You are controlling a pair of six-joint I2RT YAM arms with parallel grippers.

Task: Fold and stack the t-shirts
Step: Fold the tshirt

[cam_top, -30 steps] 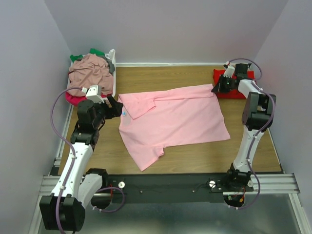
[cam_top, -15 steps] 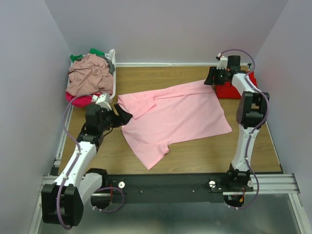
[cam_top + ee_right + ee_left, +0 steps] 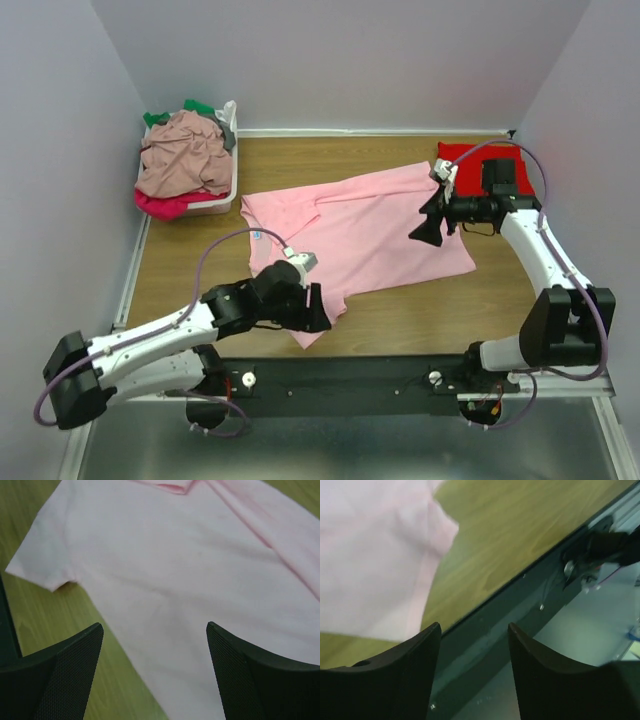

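The near hem corner (image 3: 472, 266) of the light pink t-shirt, at the end opposite its collar, will be gripped by my right gripper as it closes.
A light pink t-shirt (image 3: 370, 235) lies spread across the wooden table, its collar side to the left and one sleeve pointing at the front edge. My left gripper (image 3: 318, 308) hovers by that near sleeve, open and empty; in the left wrist view the gripper (image 3: 474, 630) frames the table's front rail, with the pink t-shirt (image 3: 375, 555) up left. My right gripper (image 3: 425, 228) hangs over the shirt's right part, open, nothing between its fingers. In the right wrist view the gripper (image 3: 155, 630) looks down on the pink t-shirt (image 3: 175, 570). A folded red t-shirt (image 3: 475, 155) lies back right.
A white basket (image 3: 234, 160) stands at the back left, heaped with a dusty rose tee (image 3: 185, 155), a magenta one (image 3: 165, 205) and a green one (image 3: 200, 106). Bare wood (image 3: 500, 300) shows right of the shirt; the black front rail (image 3: 350, 378) runs along the near edge.
My right gripper let go of the shirt's far right corner, opened and came back over the shirt. My left arm swung from the collar to the near sleeve.
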